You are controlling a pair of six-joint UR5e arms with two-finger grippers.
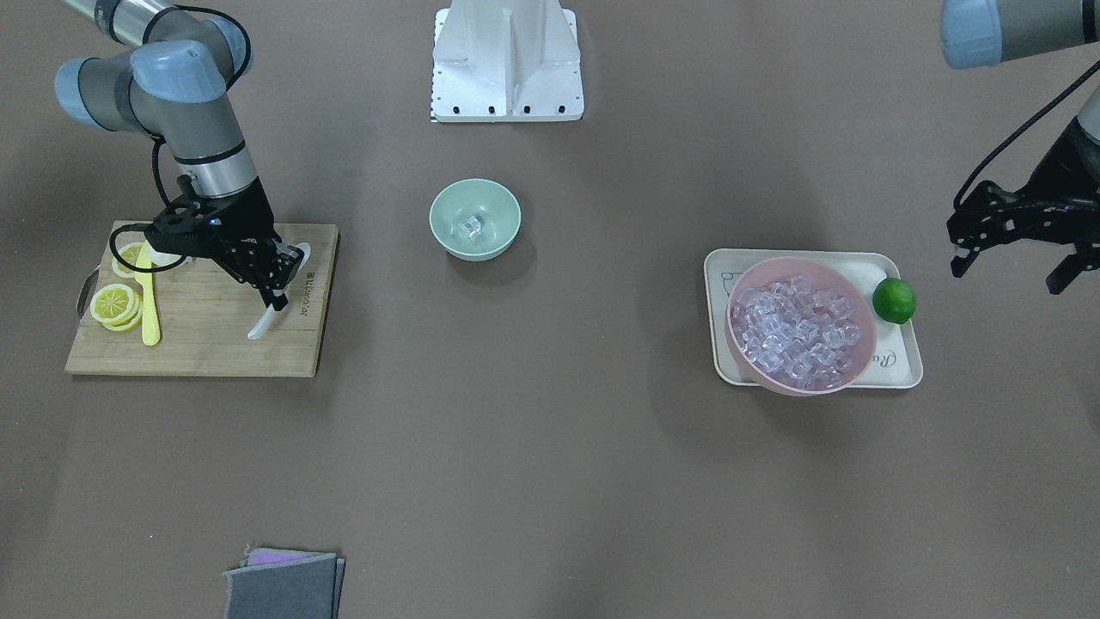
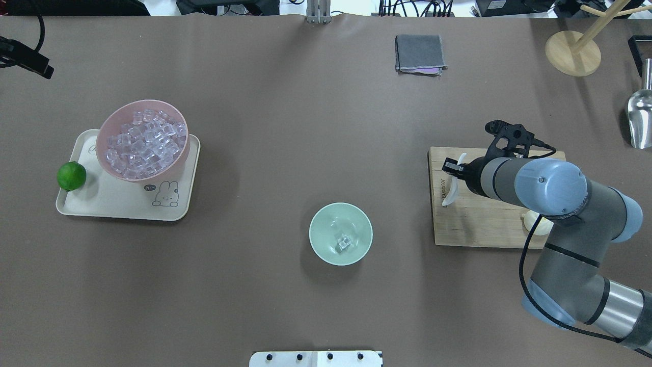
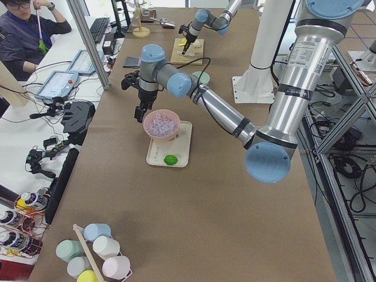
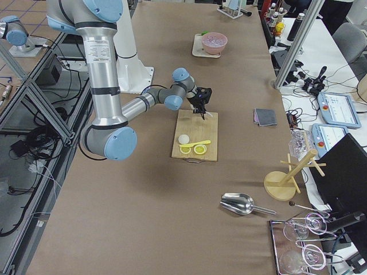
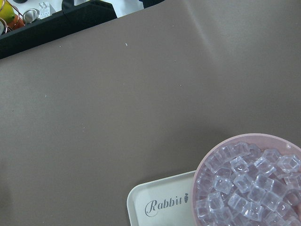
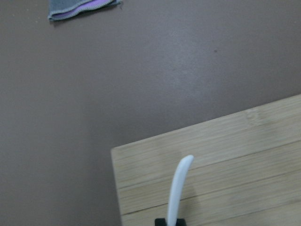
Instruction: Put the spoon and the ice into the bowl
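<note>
My right gripper needs to let go of the white spoon in the mint-green bowl [image 1: 456, 235] by the ice cube, with the spoon's handle lying over the bowl's rim.
The white spoon [image 1: 263, 324] is held over the wooden cutting board [image 1: 206, 344] by my right gripper [image 1: 277, 298], which is shut on it. Its handle [image 6: 178, 188] points out past the fingertips in the right wrist view, and it shows in the overhead view [image 2: 450, 195] too. The mint-green bowl [image 1: 494, 206] stands mid-table with one clear ice cube [image 1: 471, 226] inside; both show in the overhead view, bowl [image 2: 326, 224] and cube [image 2: 345, 243]. More ice [image 1: 795, 331] fills the pink bowl [image 1: 748, 284]. My left gripper [image 1: 1007, 275] hangs open and empty beside the tray.
The pink bowl sits on a cream tray [image 1: 898, 370] with a lime [image 1: 894, 301]. Lemon slices [image 1: 116, 305] and a yellow knife [image 1: 150, 305] lie on the board. A grey cloth [image 1: 284, 586], a wooden stand [image 2: 573, 51] and a metal scoop [image 2: 641, 120] lie at the edges.
</note>
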